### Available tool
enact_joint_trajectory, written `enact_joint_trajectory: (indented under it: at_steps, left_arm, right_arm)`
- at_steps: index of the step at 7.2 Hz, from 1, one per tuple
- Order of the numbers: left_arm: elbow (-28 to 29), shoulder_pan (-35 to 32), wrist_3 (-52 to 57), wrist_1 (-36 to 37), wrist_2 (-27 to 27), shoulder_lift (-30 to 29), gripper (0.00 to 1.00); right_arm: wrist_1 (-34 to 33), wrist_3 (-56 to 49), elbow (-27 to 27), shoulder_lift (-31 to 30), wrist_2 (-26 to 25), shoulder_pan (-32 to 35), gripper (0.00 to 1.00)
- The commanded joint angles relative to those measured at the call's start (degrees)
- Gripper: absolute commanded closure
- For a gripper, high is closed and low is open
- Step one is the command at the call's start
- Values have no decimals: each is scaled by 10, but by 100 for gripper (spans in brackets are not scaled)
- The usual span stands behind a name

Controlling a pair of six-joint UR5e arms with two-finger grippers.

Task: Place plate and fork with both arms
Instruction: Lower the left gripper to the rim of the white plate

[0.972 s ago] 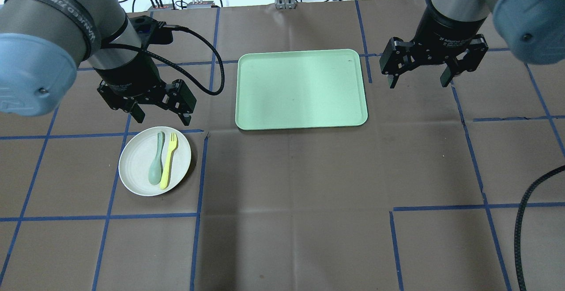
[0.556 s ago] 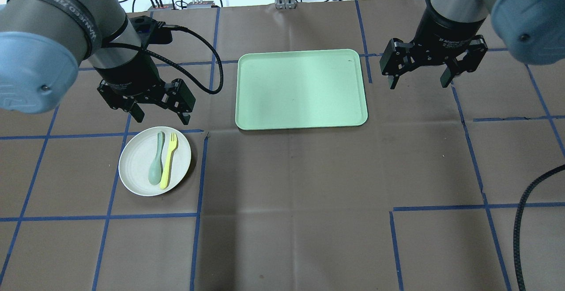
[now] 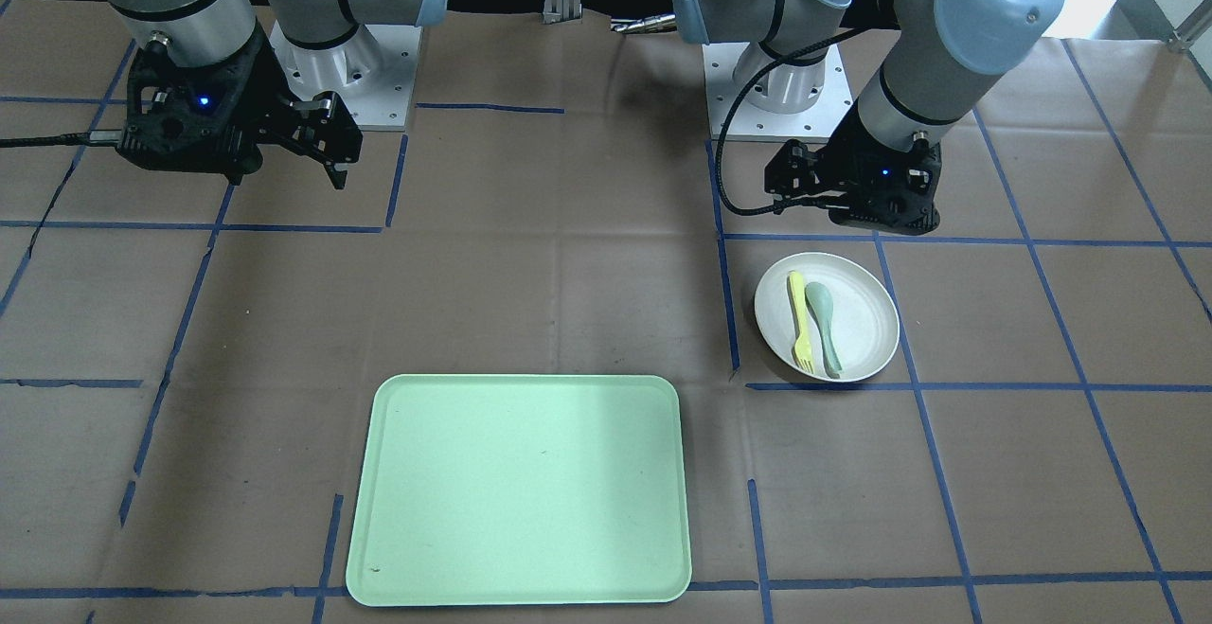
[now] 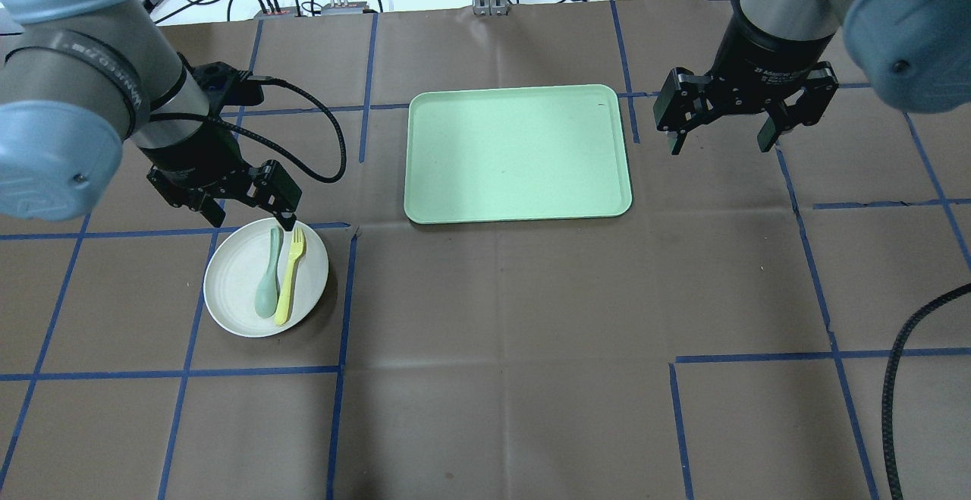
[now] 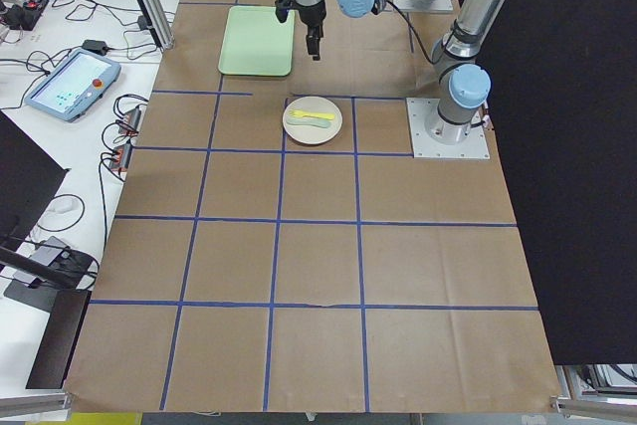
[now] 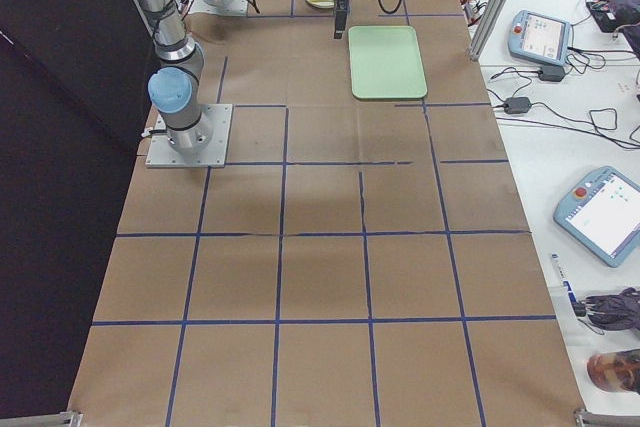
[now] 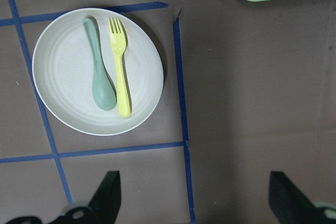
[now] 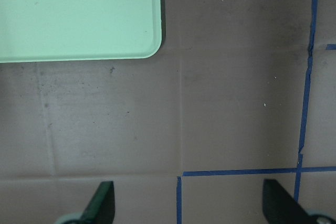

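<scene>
The off-white plate is next for my left gripper, which should go to it and close on the plate's rim (image 3: 898,322) (image 7: 33,71) on the grey-green spoon's side, away from the fork.
The round off-white plate (image 4: 234,287) lies on the table at the left, with the pale-yellow fork (image 4: 290,276) and a grey-green spoon (image 4: 268,274) side by side on it. My left gripper (image 4: 252,221) is open and empty, high above the table, just to the right of the plate. In the left wrist view the plate (image 7: 63,77), fork (image 7: 119,66) and spoon (image 7: 100,72) lie ahead of the open fingers (image 7: 107,192). My right gripper (image 4: 719,143) is open and empty, to the right of the tray. The plate (image 3: 866,321) also shows in the front view.
A rectangular pale-green tray (image 4: 516,152) lies at the table's far middle, with nothing on it. Its corner shows in the right wrist view (image 8: 79,14). Blue tape lines cross the brown table cover. A black cable (image 4: 903,378) hangs at the right edge.
My left gripper has moved left and nearer to the plate, but is still high up. The right gripper has barely moved. Plate, fork and spoon have not moved.
</scene>
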Motion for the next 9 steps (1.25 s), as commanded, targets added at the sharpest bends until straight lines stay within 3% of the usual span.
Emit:
enact_joint_trajectory:
  at_steps: [1, 3, 6, 9]
  left_arm:
    - [-87, 89, 100, 105, -4, -2, 0]
    - [-132, 135, 191, 170, -8, -21, 0]
    - [-132, 204, 210, 243, -11, -127, 0]
    - [-137, 217, 214, 267, -68, -153, 2]
  right_arm:
    - [1, 0, 0, 0, -1, 0, 0]
    - [2, 0, 0, 0, -2, 0, 0]
    - [2, 0, -1, 0, -3, 0, 0]
    - [2, 0, -1, -1, -2, 1, 0]
